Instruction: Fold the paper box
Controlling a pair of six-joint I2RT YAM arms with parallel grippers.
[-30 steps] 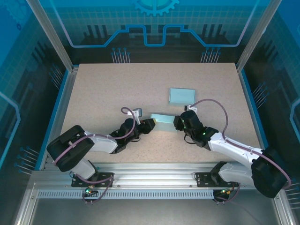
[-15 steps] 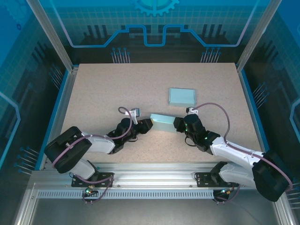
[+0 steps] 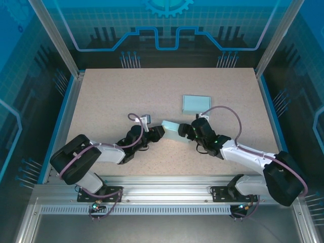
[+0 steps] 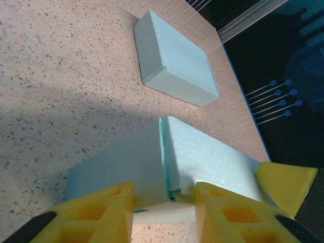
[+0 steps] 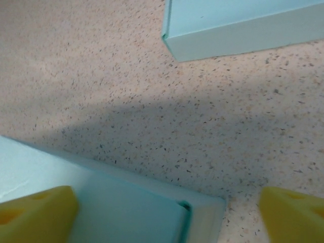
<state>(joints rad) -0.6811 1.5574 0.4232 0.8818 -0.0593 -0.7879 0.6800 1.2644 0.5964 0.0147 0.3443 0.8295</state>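
I will back my right gripper off and pinch the box's corner seam [image 5: 184, 223], because the box lies at an angle across that gripper's open fingers with a tucked flap edge between them.
The light-blue paper box [image 3: 171, 128] lies mid-table between my two grippers. My left gripper [image 3: 158, 133] is nearly closed at its left end. In the left wrist view the yellow fingers [image 4: 101, 212] straddle the box's near end face, where two panels of the box [image 4: 212, 157] meet at a seam with a small gap. At the box's right end my right gripper [image 3: 186, 130] is open. Its jaws stand wide apart in the right wrist view, with a corner of the box [image 5: 126, 212] and a tucked flap edge between them.
A second, closed light-blue box [image 3: 196, 104] lies flat just beyond the right gripper; it shows as a flat box [image 4: 174, 58] in the left wrist view and as an edge of that box [image 5: 243, 25] in the right wrist view. The speckled table [image 3: 111, 96] has a blue rim.
The right gripper has moved left, closer onto the box's right end. The box has shifted slightly left and away. The left gripper stays against the left end.
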